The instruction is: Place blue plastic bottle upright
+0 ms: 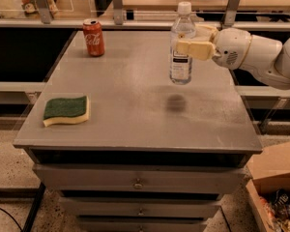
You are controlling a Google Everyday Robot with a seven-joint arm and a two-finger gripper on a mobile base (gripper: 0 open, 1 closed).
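Observation:
Next, I let go of the plastic bottle standing upright on the grey table (186, 95) just beside its shadow, toward my arm. The bottle now hangs a little above the table.
The plastic bottle (181, 69) is clear with a white cap and a white label. It hangs upright a little above the grey table (130, 129), just right of its middle, and its shadow lies on the tabletop below. My gripper (184, 42) reaches in from the right on a white arm. Its cream fingers (195, 49) are shut on the bottle's upper body, just below the shoulder.
A red Coca-Cola can (93, 37) stands at the table's far left. A green and yellow sponge (66, 110) lies near the front left. The table has drawers below. A cardboard box (275, 182) sits on the floor at the right. Shelving and rails run behind.

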